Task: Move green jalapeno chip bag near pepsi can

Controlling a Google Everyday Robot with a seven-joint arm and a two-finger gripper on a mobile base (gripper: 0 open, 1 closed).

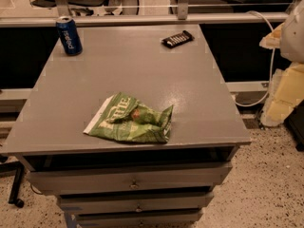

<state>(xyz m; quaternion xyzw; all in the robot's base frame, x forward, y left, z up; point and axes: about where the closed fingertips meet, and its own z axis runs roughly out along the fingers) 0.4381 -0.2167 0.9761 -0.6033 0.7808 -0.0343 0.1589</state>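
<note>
Next, my gripper should go to the green jalapeno chip bag's crumpled middle, around the small reddish spot [141,119], and close there.
The green jalapeno chip bag [131,119] lies crumpled near the front edge of the grey table [142,61], with white lettering and a small reddish spot. The pepsi can [69,35] stands upright at the table's far left corner, well apart from the bag. My gripper [281,101] shows as pale cream parts at the right edge of the camera view. It is off the table's right side, higher than the tabletop and far from both bag and can. It holds nothing that I can see.
A small black bar-shaped wrapper [177,39] lies at the far right of the tabletop. Drawers [130,179] sit under the table's front edge. A white cable [269,65] hangs to the right. A rail [142,19] and chairs stand behind the table.
</note>
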